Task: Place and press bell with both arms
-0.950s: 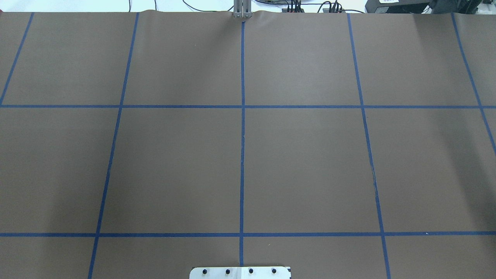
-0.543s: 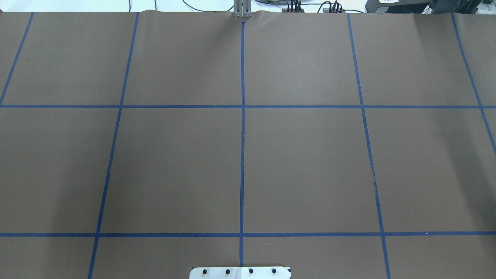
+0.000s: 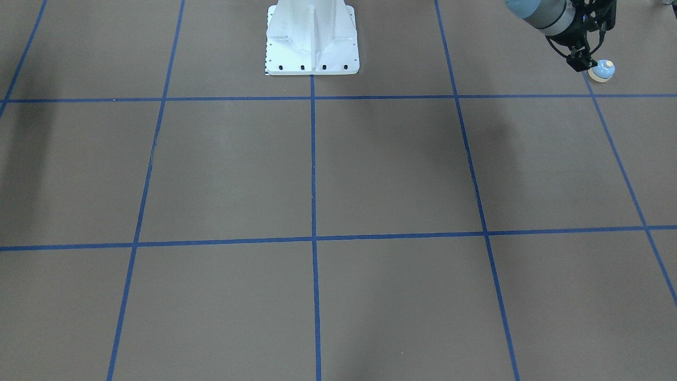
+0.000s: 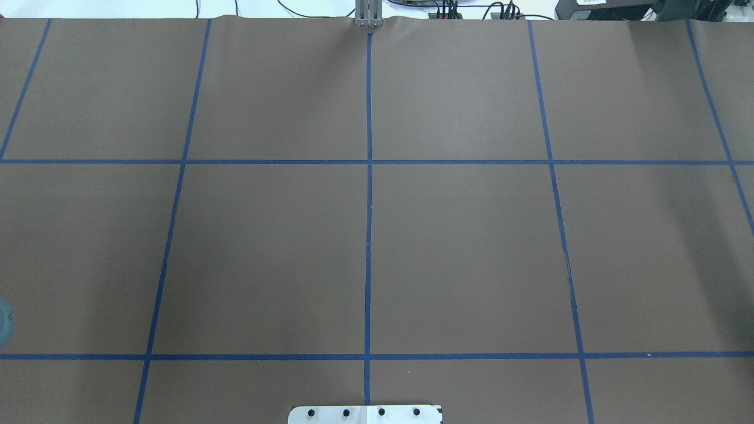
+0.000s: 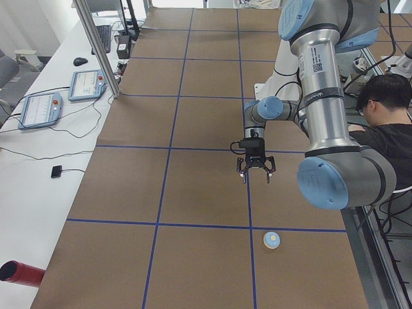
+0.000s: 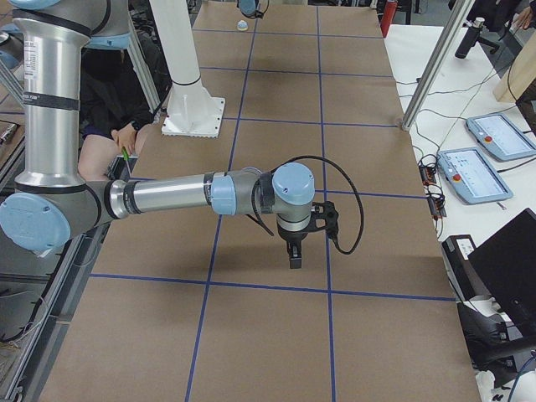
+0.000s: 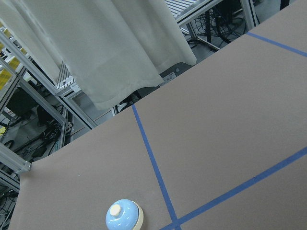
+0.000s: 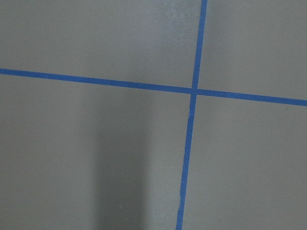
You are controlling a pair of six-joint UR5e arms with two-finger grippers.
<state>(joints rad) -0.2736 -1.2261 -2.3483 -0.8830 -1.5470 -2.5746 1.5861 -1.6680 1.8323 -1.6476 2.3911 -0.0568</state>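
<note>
My left gripper needs to close its fingers on the light-blue body (image 3: 600, 70) (image 7: 125, 218) of the bell, on opposite sides below the bell's cream button.
The light-blue bell (image 3: 602, 70) with a cream button stands upright on the brown table cover, near the robot's left end; it also shows in the exterior left view (image 5: 271, 240), the left wrist view (image 7: 123, 216) and small and far in the exterior right view (image 6: 242, 25). My left gripper (image 5: 255, 178) hangs above the table with its fingers spread, open and empty, apart from the bell; in the front-facing view it (image 3: 582, 64) appears just beside the bell. My right gripper (image 6: 295, 256) points down over the table; I cannot tell whether it is open or shut.
The white pedestal (image 3: 312, 37) stands at the robot's edge of the table. A seated person (image 5: 386, 129) is behind the left arm. A red cylinder (image 5: 19, 273) and control tablets (image 5: 38, 106) lie on the white side bench. Blue tape lines grid the cover.
In the overhead view a light-blue rounded part of the left arm has come in at the left edge. Nothing else has moved there.
</note>
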